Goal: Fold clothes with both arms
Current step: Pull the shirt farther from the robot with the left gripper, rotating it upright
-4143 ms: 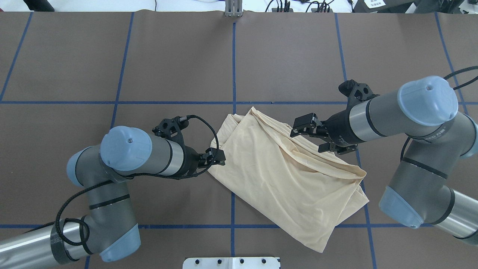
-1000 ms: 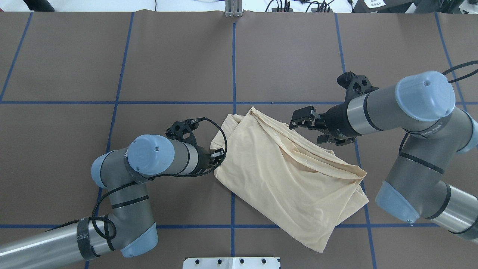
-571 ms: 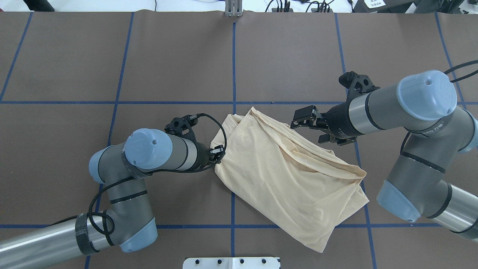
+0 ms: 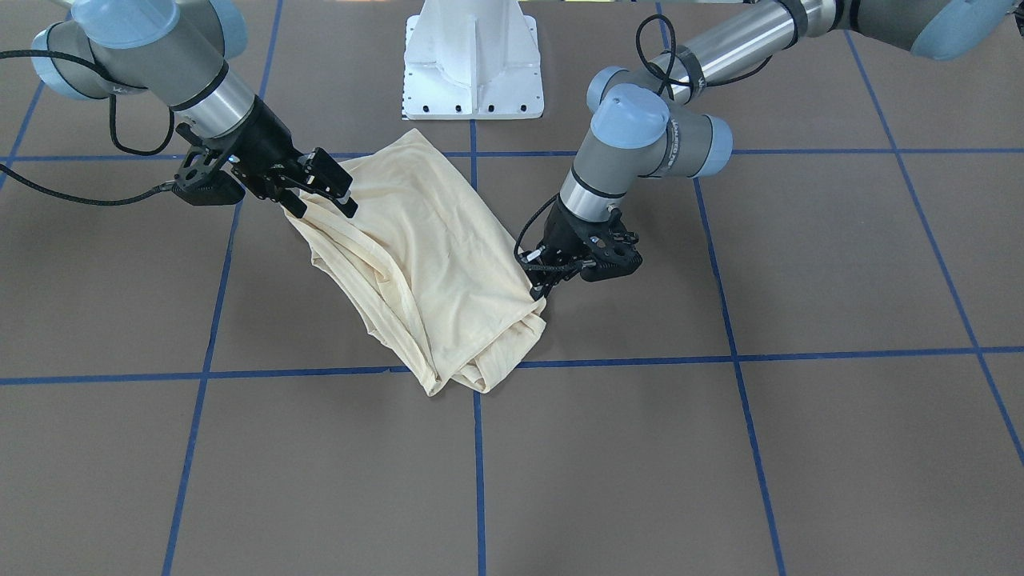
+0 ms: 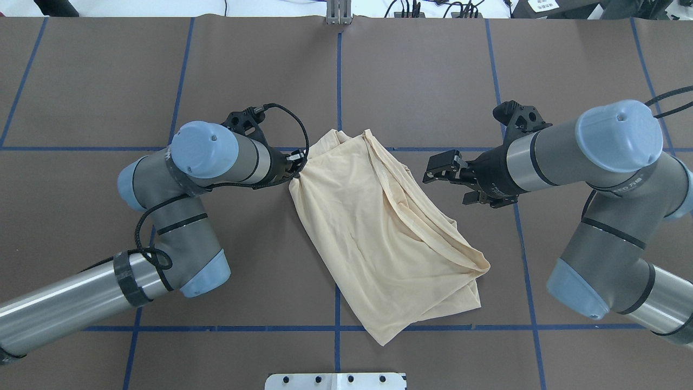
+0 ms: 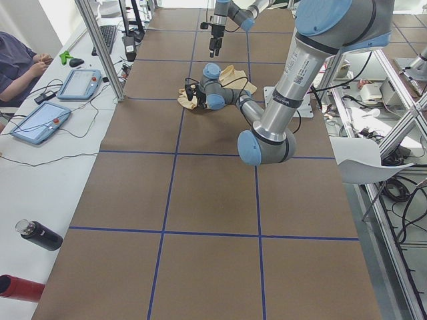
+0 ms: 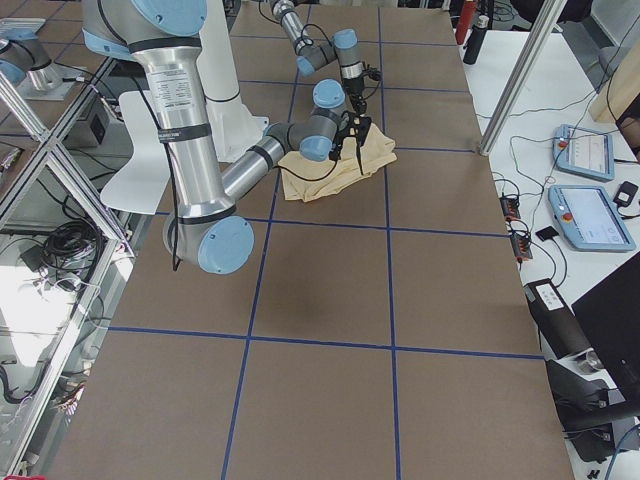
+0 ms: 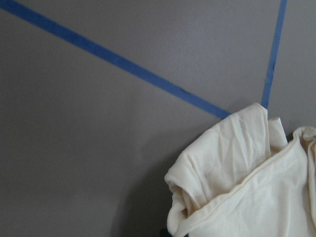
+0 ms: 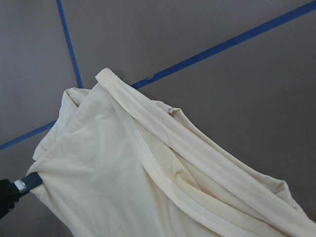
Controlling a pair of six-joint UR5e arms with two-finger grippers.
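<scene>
Next, my left gripper lets go of the shirt's edge on the bare table (image 4: 547,421) (image 8: 231,39) just past the crosswise blue tape line.
The pale cream-yellow shirt (image 5: 379,233) lies bunched in a slanted heap at the table's middle; its print and neck label are hidden. It also shows in the front view (image 4: 432,248). My left gripper (image 5: 296,166) is shut on the shirt's left edge, low at the table, seen in the front view (image 4: 541,282) too. The left wrist view shows a gathered fold of the shirt (image 8: 237,168). My right gripper (image 5: 452,181) is open and empty, just off the shirt's right edge; in the front view it (image 4: 318,190) hovers by that edge. The right wrist view looks down on the shirt (image 9: 148,173).
The brown table (image 5: 108,81) carries a grid of blue tape lines. The white base pedestal (image 4: 472,56) stands at the robot's side. An operator (image 6: 17,63) sits at a side bench with tablets, and dark bottles (image 6: 40,235) lie there.
My left gripper has pulled the shirt's left edge toward the table's far side. The whole shirt has swung and slid left with it. The right gripper has stayed open and nearly still.
</scene>
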